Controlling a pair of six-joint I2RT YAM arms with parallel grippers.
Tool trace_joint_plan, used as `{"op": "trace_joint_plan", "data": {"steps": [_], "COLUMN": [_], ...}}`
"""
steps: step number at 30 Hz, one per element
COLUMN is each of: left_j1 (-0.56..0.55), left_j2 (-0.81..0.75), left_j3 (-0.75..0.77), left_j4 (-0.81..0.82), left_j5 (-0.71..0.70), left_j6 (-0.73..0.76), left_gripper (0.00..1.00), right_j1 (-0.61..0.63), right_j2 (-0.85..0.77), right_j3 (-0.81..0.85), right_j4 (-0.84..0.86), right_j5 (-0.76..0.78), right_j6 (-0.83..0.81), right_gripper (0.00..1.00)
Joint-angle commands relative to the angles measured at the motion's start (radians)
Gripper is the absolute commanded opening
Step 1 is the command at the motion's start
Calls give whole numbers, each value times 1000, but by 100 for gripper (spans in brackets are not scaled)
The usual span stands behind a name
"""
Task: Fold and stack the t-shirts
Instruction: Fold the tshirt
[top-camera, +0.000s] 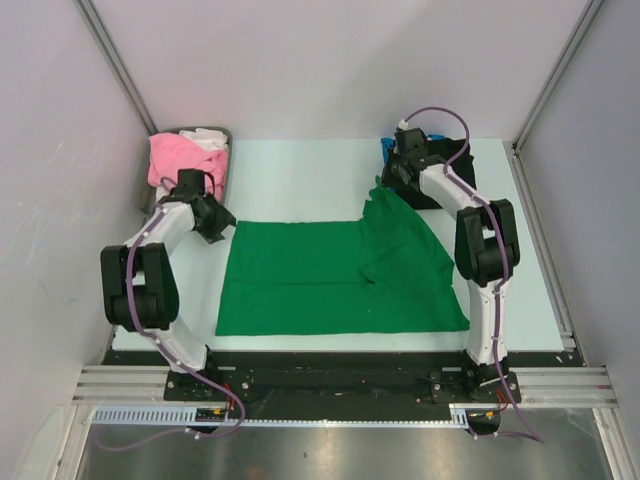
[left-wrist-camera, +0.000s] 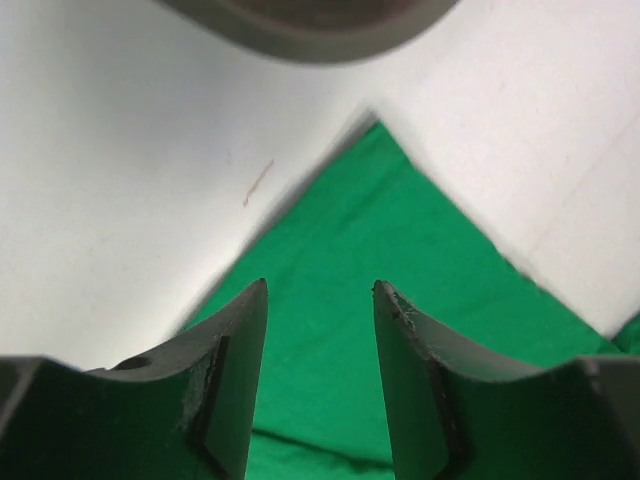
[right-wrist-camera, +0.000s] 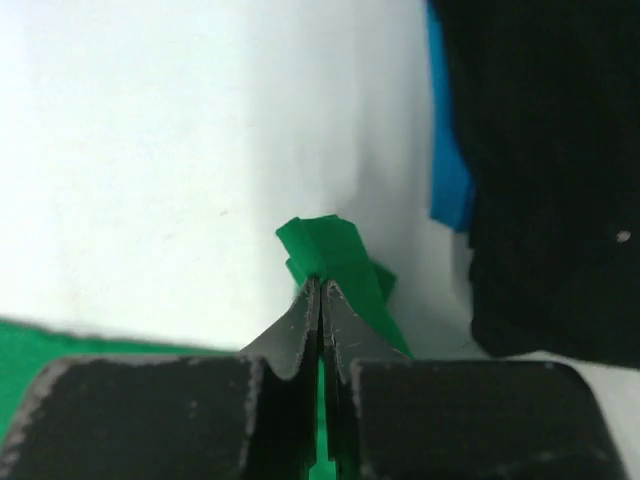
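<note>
The green t-shirt's corner by the tray lies flat beyond the left gripper's open fingers, so the robot should pinch that corner (left-wrist-camera: 378, 138) with it before both grippers fold the t-shirt.
A bright green t-shirt (top-camera: 320, 280) lies spread on the white table. My right gripper (top-camera: 385, 182) is shut on its far right corner (right-wrist-camera: 335, 255) and holds that corner lifted off the table. My left gripper (top-camera: 222, 230) is open just above the shirt's far left corner (left-wrist-camera: 370, 210), its fingers (left-wrist-camera: 235, 380) apart with green cloth below them. A black t-shirt (right-wrist-camera: 550, 170) on a blue one (right-wrist-camera: 448, 170) lies folded at the back right, partly behind my right arm. Pink (top-camera: 170, 158) and white (top-camera: 208, 138) t-shirts sit in the tray.
A dark grey tray (top-camera: 222, 170) stands at the back left, its rim also showing in the left wrist view (left-wrist-camera: 310, 35). Grey walls enclose the table on three sides. Bare white table (top-camera: 300, 180) lies behind the green shirt.
</note>
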Motion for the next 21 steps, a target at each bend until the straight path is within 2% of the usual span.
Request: {"op": "trace_joint_plan", "data": {"steps": [1, 4, 5, 8, 12, 13, 16, 17, 19, 21], "left_j1": [-14, -33, -36, -44, -48, -89, -113, -117, -131, -139], "left_j2": [79, 139, 150, 180, 226, 232, 256, 262, 279, 300], "left_j3": [121, 188, 201, 219, 241, 255, 287, 293, 319, 336], "left_j4": [-45, -70, -74, -56, -40, -41, -54, -53, -54, -57], "left_j5": [-107, -121, -122, -124, -138, -153, -200, -210, -237, -254], "left_j6": [82, 143, 170, 213, 250, 258, 272, 277, 287, 296], "left_gripper": [50, 42, 36, 30, 36, 39, 52, 59, 66, 66], "right_j1": [43, 67, 70, 78, 72, 69, 58, 52, 47, 46], "right_j2": [-166, -212, -219, -254, -295, -303, -309, -314, -320, -331], "right_j3": [-60, -96, -105, -137, -206, -214, -231, -237, -251, -263], "right_j4": [101, 109, 107, 116, 130, 132, 127, 130, 135, 141], "right_j5": [0, 12, 15, 13, 24, 26, 15, 13, 3, 1], "right_j6": [-28, -34, -37, -35, -41, -47, -49, -49, -49, -46], "right_gripper": [0, 0, 0, 0, 0, 0, 0, 0, 0, 0]}}
